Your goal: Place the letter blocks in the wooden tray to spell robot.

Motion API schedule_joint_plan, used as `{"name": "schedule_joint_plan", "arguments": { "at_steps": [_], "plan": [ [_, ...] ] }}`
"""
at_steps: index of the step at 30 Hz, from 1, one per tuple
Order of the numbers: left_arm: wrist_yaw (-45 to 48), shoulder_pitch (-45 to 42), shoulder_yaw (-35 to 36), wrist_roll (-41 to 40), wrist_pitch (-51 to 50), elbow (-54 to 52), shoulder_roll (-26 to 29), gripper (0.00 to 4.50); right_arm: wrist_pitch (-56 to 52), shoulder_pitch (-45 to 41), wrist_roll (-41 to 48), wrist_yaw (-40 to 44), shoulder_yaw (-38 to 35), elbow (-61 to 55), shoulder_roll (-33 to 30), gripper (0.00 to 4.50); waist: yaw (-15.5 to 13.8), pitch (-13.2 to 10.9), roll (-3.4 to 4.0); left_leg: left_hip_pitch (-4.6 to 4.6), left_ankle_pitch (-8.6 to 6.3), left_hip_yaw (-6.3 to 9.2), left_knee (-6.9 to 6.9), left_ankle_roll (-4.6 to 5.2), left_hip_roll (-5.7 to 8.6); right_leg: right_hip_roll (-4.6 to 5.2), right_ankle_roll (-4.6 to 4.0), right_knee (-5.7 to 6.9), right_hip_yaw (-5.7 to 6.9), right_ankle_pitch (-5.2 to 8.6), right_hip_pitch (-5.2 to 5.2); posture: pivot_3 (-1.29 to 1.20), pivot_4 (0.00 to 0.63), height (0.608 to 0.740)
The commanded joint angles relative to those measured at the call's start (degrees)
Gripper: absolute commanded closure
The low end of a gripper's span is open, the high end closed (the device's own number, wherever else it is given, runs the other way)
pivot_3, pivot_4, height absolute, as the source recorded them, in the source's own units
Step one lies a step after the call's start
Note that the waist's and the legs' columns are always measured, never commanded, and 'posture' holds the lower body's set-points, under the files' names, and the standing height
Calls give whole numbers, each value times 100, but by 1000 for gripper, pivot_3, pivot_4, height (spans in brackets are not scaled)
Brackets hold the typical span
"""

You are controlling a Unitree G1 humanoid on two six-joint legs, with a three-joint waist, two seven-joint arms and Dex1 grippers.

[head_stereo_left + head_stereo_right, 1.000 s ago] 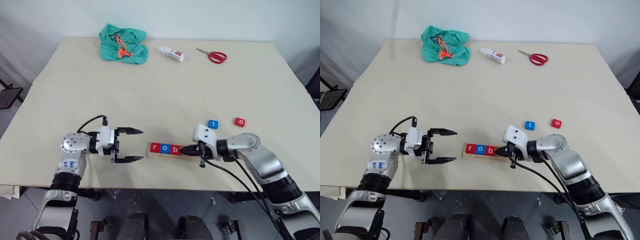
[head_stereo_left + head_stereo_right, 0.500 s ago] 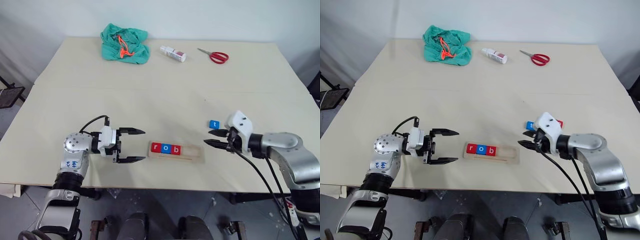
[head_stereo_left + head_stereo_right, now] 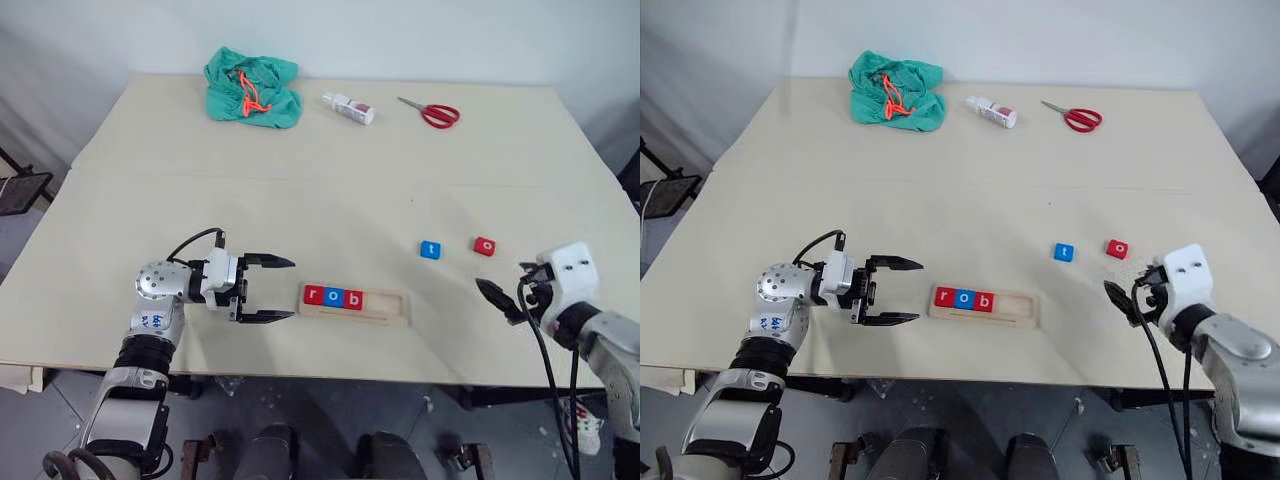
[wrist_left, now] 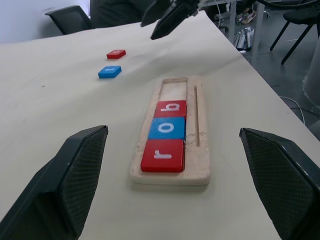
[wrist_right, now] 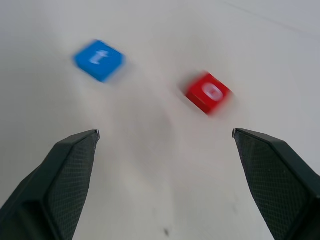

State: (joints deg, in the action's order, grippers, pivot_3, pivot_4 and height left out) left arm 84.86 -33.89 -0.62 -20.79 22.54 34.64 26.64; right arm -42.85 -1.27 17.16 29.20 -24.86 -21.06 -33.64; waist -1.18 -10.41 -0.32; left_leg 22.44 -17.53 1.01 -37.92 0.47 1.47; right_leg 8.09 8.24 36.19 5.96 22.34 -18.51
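The letter o comes next after the b in robot. So my right gripper will close on the sides of the red o block [image 3: 484,246] [image 5: 208,93].
The wooden tray [image 3: 390,303] lies near the table's front edge. Its left part holds a red r [image 3: 313,295], a blue o [image 3: 333,297] and a red b [image 3: 352,299] side by side, and its right part is bare. A blue t block [image 3: 430,250] and a red o block [image 3: 484,245] lie loose on the table, right of the tray and further back. My left gripper [image 3: 292,289] is open, level, just left of the tray and pointing at it. My right gripper [image 3: 499,274] is open and holds nothing, near the right front of the table, just on my side of the red o.
A green cloth [image 3: 251,85], a small white bottle [image 3: 346,107] and red-handled scissors [image 3: 432,113] lie along the far edge. The table's front edge runs close below the tray and both grippers.
My right gripper has left the tray's right end, swung far to the right and opened. The b block stays in the tray. The left gripper has kept its place.
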Motion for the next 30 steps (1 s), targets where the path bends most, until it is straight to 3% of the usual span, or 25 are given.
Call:
{"name": "schedule_joint_plan", "arguments": {
  "at_steps": [1, 23, 30],
  "plan": [
    [66, -97, 31, -16, 81, -38, -18, 0, -25, 97, 244, -254, -396, -412, 180, 38, -1, 1, 2, 0, 0, 0, 0, 0, 0, 0, 0, 0, 0, 0, 0, 0, 150, 740],
    [144, -244, 58, 19, 145, 131, -27, 0, 51, 364, 541, -346, -491, -633, 52, 38, -2, 2, 3, -4, 0, 0, 1, 0, 0, -1, 0, 1, -2, 0, 2, 0, 150, 740],
    [116, -273, 61, 20, 129, 107, -36, 0, 142, -152, 522, -576, -252, -293, 217, 38, 1, 2, 3, -4, 0, 0, 0, 1, -1, -2, 0, 2, -2, 0, 2, 0, 150, 740]
  ]
}}
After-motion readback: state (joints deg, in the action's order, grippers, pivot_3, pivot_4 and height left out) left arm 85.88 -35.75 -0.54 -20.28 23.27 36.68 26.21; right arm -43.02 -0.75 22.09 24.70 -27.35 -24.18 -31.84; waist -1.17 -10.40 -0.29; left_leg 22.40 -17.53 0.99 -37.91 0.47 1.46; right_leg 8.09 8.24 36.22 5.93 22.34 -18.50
